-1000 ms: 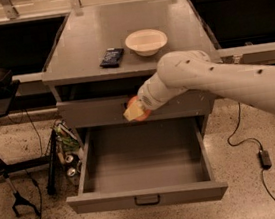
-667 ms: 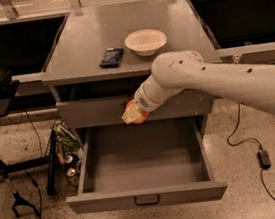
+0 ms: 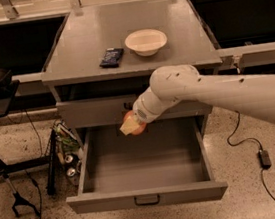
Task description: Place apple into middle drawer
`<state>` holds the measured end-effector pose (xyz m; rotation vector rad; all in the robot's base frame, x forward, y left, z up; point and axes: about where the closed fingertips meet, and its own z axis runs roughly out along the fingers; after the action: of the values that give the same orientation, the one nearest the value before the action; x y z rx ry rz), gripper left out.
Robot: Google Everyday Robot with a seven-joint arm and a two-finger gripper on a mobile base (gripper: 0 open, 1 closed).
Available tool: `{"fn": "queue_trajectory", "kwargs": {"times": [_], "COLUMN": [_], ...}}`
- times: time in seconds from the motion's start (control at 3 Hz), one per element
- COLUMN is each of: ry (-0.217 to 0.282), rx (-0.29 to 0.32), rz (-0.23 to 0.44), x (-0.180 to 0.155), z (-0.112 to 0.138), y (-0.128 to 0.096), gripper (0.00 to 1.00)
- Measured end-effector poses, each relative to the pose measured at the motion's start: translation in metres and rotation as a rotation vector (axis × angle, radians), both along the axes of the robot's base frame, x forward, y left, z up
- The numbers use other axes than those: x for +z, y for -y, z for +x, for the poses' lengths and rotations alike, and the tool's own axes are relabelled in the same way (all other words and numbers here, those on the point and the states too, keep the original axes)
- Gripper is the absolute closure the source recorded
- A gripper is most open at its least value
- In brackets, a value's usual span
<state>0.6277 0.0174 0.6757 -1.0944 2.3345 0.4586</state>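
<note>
The apple, now hanging above the open middle drawer, will be let go by my gripper on the middle drawer's grey bottom, just behind its front handle (image 3: 128, 171).
The red-orange apple (image 3: 136, 127) is held in my gripper (image 3: 131, 125), whose cream fingers are shut on it. It hangs above the back left part of the open middle drawer (image 3: 147, 198), in front of the closed drawer above (image 3: 87, 113). The middle drawer is pulled fully out and its grey inside is bare. My white arm (image 3: 216, 93) reaches in from the right.
A cream bowl (image 3: 146, 42) and a dark packet (image 3: 112, 57) lie on the cabinet top. Cans and cables (image 3: 68, 161) lie on the floor left of the drawer. A black stand (image 3: 5, 174) is at left, and a power brick (image 3: 264, 158) at right.
My gripper with the apple has shifted slightly left and a little lower over the open drawer. The drawer has not moved.
</note>
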Motion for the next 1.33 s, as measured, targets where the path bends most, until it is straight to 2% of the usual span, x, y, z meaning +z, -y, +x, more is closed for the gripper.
{"fn": "queue_trajectory", "kwargs": {"times": [0.33, 0.67, 1.0, 1.33], "ry": [-0.09, -0.177, -0.218, -0.234], "rx": [-0.001, -0.011, -0.031, -0.069], "rz": [0.015, 0.027, 0.068, 0.102], "x": [-0.046, -0.097, -0.142, -0.176], "z": [-0.024, -0.042, -0.052, -0.051], "y": [0.002, -0.007, -0.026, -0.039], "gripper": [1.0, 1.0, 1.0, 1.0]}}
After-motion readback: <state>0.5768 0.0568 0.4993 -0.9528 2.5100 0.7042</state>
